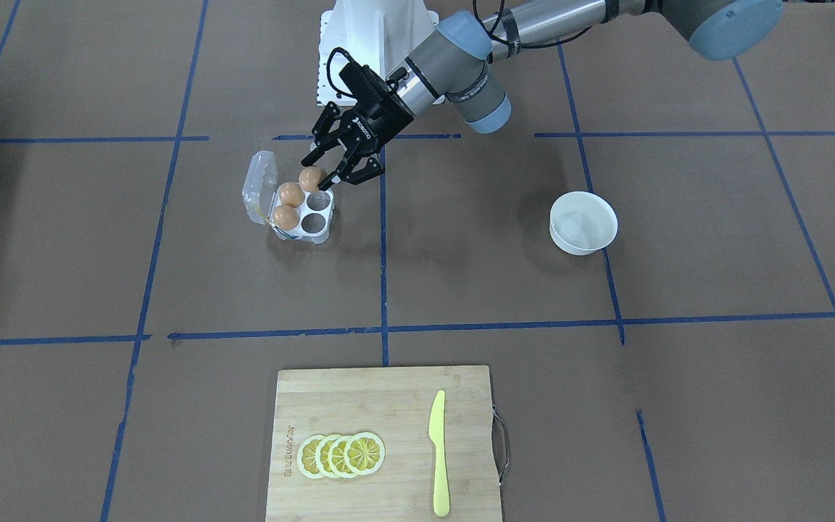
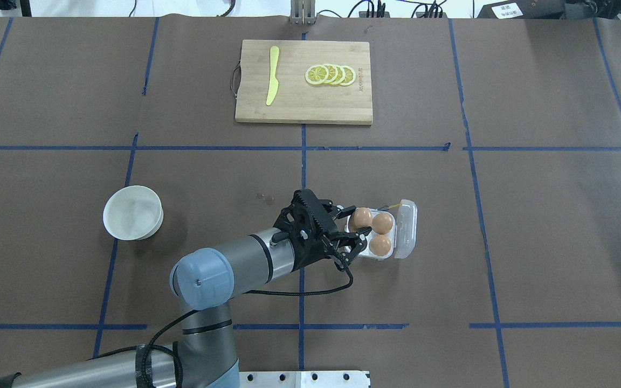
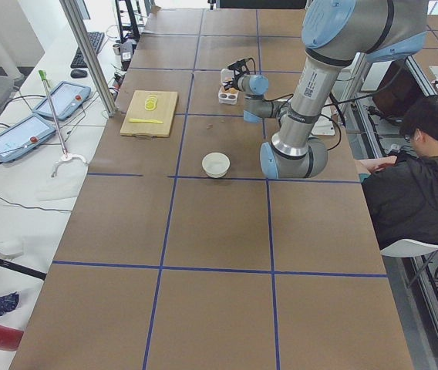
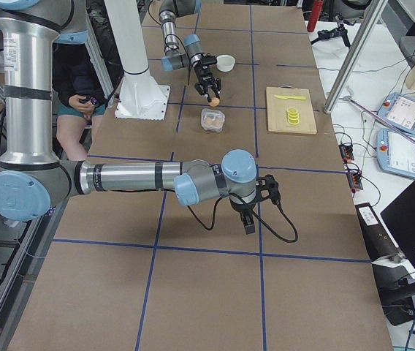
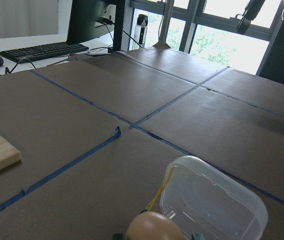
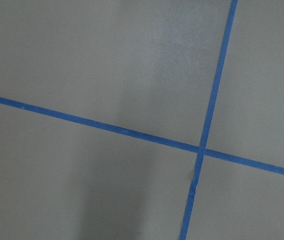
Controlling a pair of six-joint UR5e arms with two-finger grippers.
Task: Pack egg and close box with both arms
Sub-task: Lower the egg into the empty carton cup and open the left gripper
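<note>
The egg in my left gripper, now just above a cell, will be let go in the empty cell on the robot side of the box (image 1: pixel 317 199).
The clear four-cell box (image 1: pixel 318 233) stands open, its lid (image 1: pixel 259 181) tipped back. Two orange-brown eggs (image 1: pixel 291 193) (image 1: pixel 286 216) sit in its cells next to the lid. My left gripper (image 1: pixel 320 176) is shut on a third egg (image 1: pixel 310 178) and holds it just above a cell on the robot side of the box. The overhead view shows the same egg (image 2: pixel 363 217) between the fingers. The left wrist view shows the egg's top (image 5: pixel 152 226) and the lid (image 5: pixel 209 205). My right gripper (image 4: pixel 248 219) shows only in the exterior right view, away from the box; it is open.
An empty white bowl (image 1: pixel 583 223) stands on the robot's left of the box. A wooden cutting board (image 1: pixel 381 413) with lemon slices (image 1: pixel 341 454) and a yellow knife (image 1: pixel 438 453) lies at the far edge. A person (image 3: pixel 419 177) sits beside the table.
</note>
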